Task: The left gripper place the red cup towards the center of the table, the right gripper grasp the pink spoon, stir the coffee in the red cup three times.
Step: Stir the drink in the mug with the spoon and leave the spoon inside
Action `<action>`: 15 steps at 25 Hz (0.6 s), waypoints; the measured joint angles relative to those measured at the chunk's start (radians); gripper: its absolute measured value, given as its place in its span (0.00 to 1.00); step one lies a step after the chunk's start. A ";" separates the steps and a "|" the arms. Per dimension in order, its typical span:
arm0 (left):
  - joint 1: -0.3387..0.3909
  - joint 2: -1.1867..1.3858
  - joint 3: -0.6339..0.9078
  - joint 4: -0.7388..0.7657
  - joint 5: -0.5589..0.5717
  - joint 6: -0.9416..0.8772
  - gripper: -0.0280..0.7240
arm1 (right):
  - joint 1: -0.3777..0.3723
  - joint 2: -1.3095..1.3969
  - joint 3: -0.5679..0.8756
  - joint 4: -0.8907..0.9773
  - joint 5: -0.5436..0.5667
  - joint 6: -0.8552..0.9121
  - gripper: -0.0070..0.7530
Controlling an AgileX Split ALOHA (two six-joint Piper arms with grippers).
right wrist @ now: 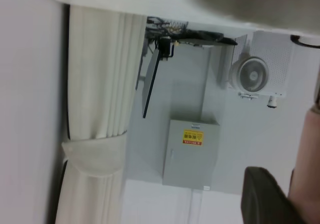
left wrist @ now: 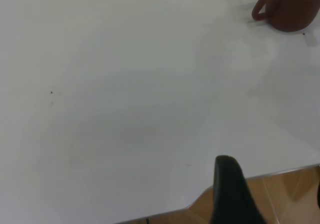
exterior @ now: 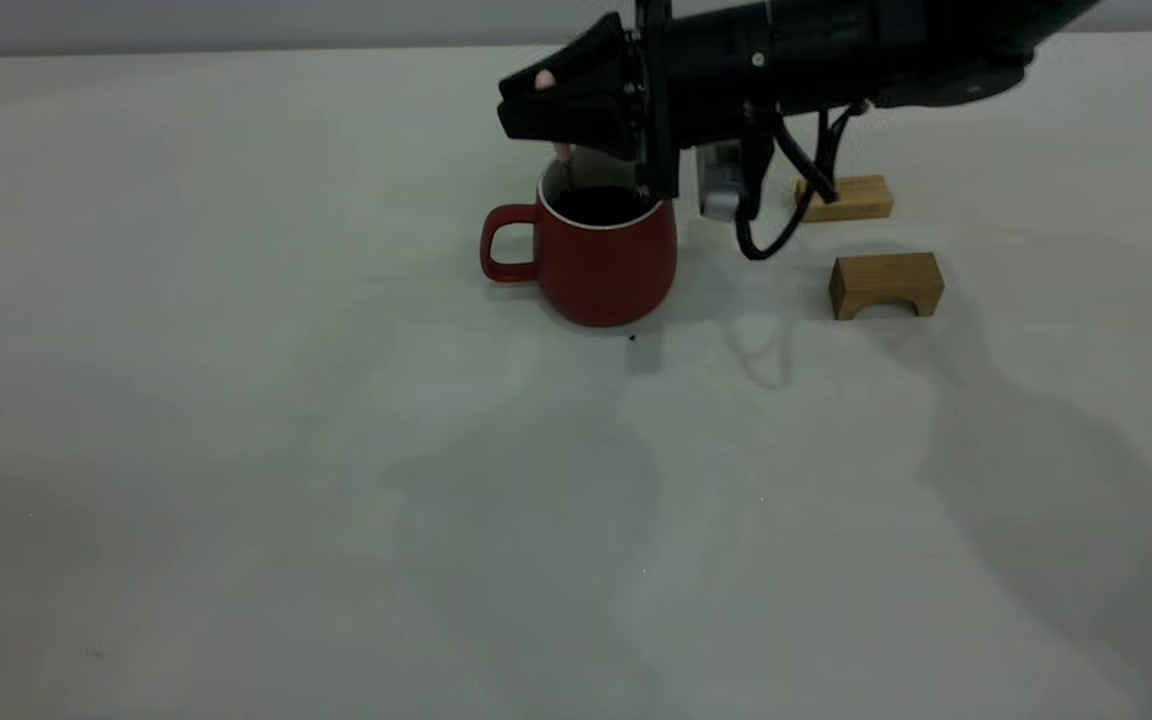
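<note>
I need to release the pink spoon from my right gripper in the coffee, leaning on the near rim of the red cup (exterior: pixel 580 210).
The red cup (exterior: pixel 606 270) stands upright on the table (exterior: pixel 336 450), back of centre, with its handle toward the left. Dark coffee (exterior: pixel 601 205) fills it. My right gripper (exterior: pixel 536 105) hovers just above the cup's rim, shut on the pink spoon (exterior: pixel 563 152), whose shaft hangs down into the coffee. In the right wrist view the pink handle (right wrist: pixel 307 169) lies against a dark finger (right wrist: pixel 265 199). My left gripper (left wrist: pixel 272 176) is open and holds nothing. It sits back at the table's edge, far from the cup (left wrist: pixel 292 11).
Two tan wooden blocks lie right of the cup: a flat one (exterior: pixel 846 198) at the back and an arched one (exterior: pixel 886 283) nearer the front. The right arm's cable (exterior: pixel 776 230) loops down between the cup and the blocks.
</note>
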 joint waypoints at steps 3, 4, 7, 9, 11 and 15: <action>0.000 0.000 0.000 0.000 0.000 0.000 0.68 | -0.026 0.007 -0.003 -0.009 0.003 0.000 0.17; 0.000 0.000 0.000 0.000 0.000 0.000 0.68 | -0.039 0.006 0.003 -0.014 0.003 0.000 0.17; 0.000 0.000 0.000 0.000 0.000 0.000 0.68 | -0.079 -0.017 0.062 -0.012 0.003 0.000 0.17; 0.000 0.000 0.000 0.000 0.000 0.000 0.68 | -0.084 -0.042 0.117 -0.003 0.003 0.000 0.17; 0.000 0.000 0.000 0.000 0.000 -0.001 0.68 | -0.072 -0.056 0.149 -0.002 0.003 0.000 0.17; 0.000 0.000 0.000 0.000 0.000 -0.001 0.68 | -0.017 -0.052 0.139 0.000 0.003 0.000 0.17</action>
